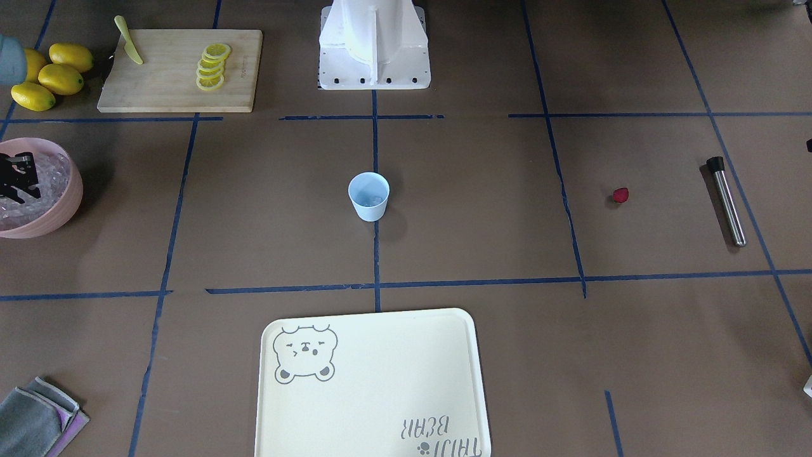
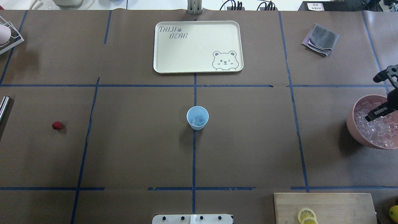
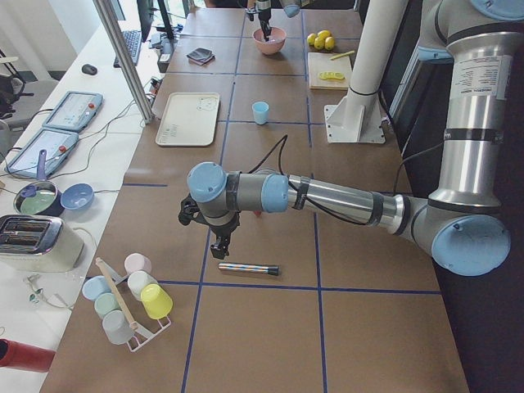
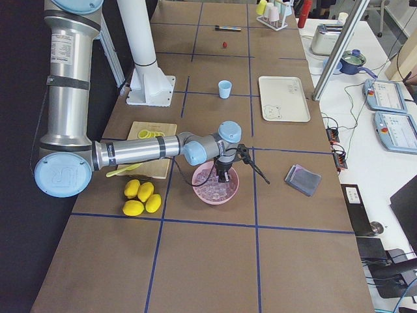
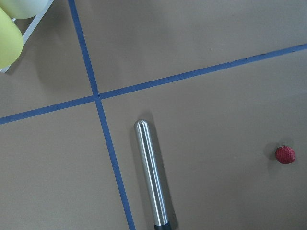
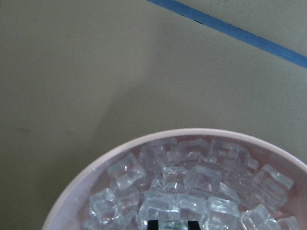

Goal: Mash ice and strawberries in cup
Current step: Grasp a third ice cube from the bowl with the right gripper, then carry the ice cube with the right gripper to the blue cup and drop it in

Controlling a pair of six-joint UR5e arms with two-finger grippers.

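Next, my right gripper releases the ice cube onto the clear ice inside the light-blue cup (image 1: 373, 200).
The light-blue cup (image 2: 197, 117) stands upright at the table's centre with a few clear ice cubes (image 2: 198, 120) in it. A small red strawberry (image 1: 620, 195) lies alone on the paper, also in the left wrist view (image 5: 285, 154). My right gripper (image 6: 172, 224) is down in the pink bowl (image 2: 353, 124) of ice (image 6: 192, 182). Its fingertips (image 6: 153, 223) stand about a cube's width apart with ice between them. My left gripper (image 3: 219, 246) hangs over a steel rod (image 5: 152, 175); I cannot tell whether it is open.
A cream bear tray (image 2: 161, 62) lies beyond the cup. A cutting board (image 1: 171, 95) holds lemon slices (image 1: 211, 66) and a yellow knife (image 1: 129, 41), with whole lemons (image 1: 57, 76) beside it. A grey cloth (image 2: 321, 39) and a rack of cups (image 3: 131, 295) sit at the ends.
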